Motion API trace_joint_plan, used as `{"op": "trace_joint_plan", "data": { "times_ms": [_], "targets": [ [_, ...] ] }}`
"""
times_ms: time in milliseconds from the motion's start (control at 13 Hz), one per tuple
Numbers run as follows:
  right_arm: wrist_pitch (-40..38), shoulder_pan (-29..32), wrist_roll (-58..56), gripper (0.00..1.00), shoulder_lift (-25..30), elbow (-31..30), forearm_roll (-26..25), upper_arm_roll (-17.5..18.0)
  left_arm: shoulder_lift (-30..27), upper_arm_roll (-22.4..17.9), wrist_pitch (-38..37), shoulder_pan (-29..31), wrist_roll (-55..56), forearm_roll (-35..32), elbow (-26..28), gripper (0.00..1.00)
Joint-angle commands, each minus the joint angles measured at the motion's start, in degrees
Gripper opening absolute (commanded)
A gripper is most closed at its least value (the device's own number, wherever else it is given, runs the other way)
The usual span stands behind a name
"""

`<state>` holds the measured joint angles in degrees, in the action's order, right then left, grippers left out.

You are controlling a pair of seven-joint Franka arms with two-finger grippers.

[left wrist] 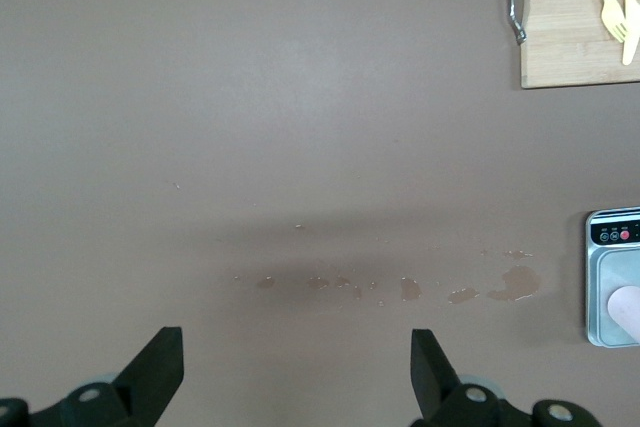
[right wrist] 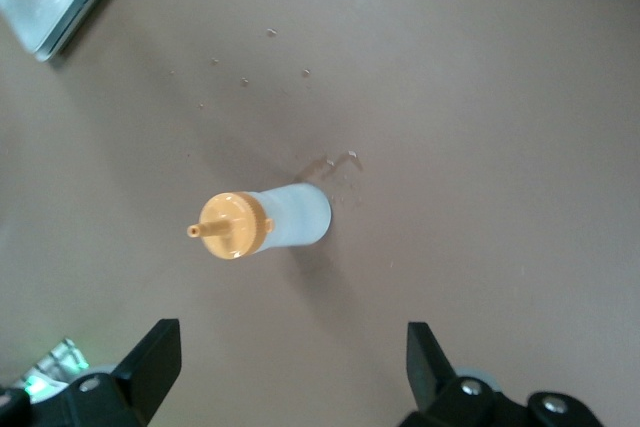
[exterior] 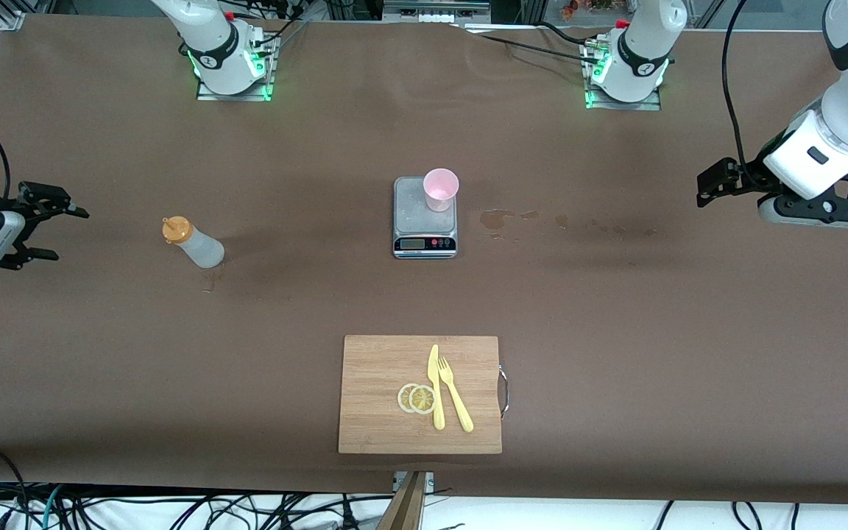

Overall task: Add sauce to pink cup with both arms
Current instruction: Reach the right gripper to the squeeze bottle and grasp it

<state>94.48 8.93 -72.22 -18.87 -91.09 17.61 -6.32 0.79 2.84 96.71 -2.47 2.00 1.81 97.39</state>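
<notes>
I will next move my right gripper to the sauce bottle and close it around its whitish body [exterior: 200,246] [right wrist: 293,216], just below the orange nozzle cap.
The sauce bottle [exterior: 193,243], whitish with an orange nozzle cap, stands upright on the brown table toward the right arm's end. In the right wrist view the sauce bottle [right wrist: 268,223] shows from above. My right gripper [exterior: 67,234] hangs open over the table's end beside the bottle, apart from it, and its own view shows the right gripper [right wrist: 293,342] with nothing between the fingers. The pink cup [exterior: 440,189] stands on a small scale [exterior: 424,228] at mid-table. My left gripper [exterior: 704,190] waits open over the left arm's end of the table; the left gripper [left wrist: 297,347] holds nothing.
A wooden cutting board [exterior: 380,390] lies nearer the front camera than the scale, with a yellow knife [exterior: 436,386], a fork [exterior: 455,394] and lemon slices [exterior: 417,398] on it. Wet stains [exterior: 497,218] mark the table beside the scale toward the left arm's end.
</notes>
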Motion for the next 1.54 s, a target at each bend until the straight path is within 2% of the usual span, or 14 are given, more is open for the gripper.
{"op": "trace_joint_plan", "data": {
  "times_ms": [0, 154, 385, 615, 769, 1077, 1308, 1462],
  "targets": [
    [0.79, 2.48, -11.85, 1.00, -3.52, 0.39, 5.14, 0.26, 1.50, -0.12, -2.04, -0.60, -0.50, -0.93, -2.11, 1.00],
    [0.97, 4.24, -23.34, 1.00, -5.81, -1.36, 9.95, 0.35, 2.54, -0.20, -1.96, -0.60, -0.25, -0.58, -3.60, 1.00],
    [1.94, 7.58, -39.88, 1.00, -6.35, -7.33, 15.68, 0.26, 4.22, -0.12, -2.40, -1.21, -0.50, -1.01, -7.21, 1.00],
    [-2.09, 10.14, -57.89, 1.00, -10.20, -7.96, 22.53, 0.26, 4.13, -0.29, -2.66, -0.96, -0.07, -1.37, -7.39, 1.00],
    [-4.11, 10.67, -65.55, 1.00, -14.24, -7.79, 25.35, 0.26, 4.39, -0.38, -2.49, -0.78, 0.02, -1.37, -7.39, 1.00],
    [-8.34, 11.02, -71.82, 1.00, -22.42, -8.14, 32.73, 0.26, 4.57, -0.55, -2.58, -0.78, -0.07, -1.46, -7.30, 1.00],
    [-9.22, 10.67, -72.27, 1.00, -24.45, -10.07, 35.99, 0.35, 4.66, -0.29, -2.67, -0.87, -0.16, -1.54, -7.13, 1.00],
    [-9.57, 10.32, -73.32, 1.00, -24.11, -10.07, 36.00, 0.35, 4.66, -0.38, -2.67, -0.78, -0.16, -1.54, -7.21, 1.00]
  ]
}}
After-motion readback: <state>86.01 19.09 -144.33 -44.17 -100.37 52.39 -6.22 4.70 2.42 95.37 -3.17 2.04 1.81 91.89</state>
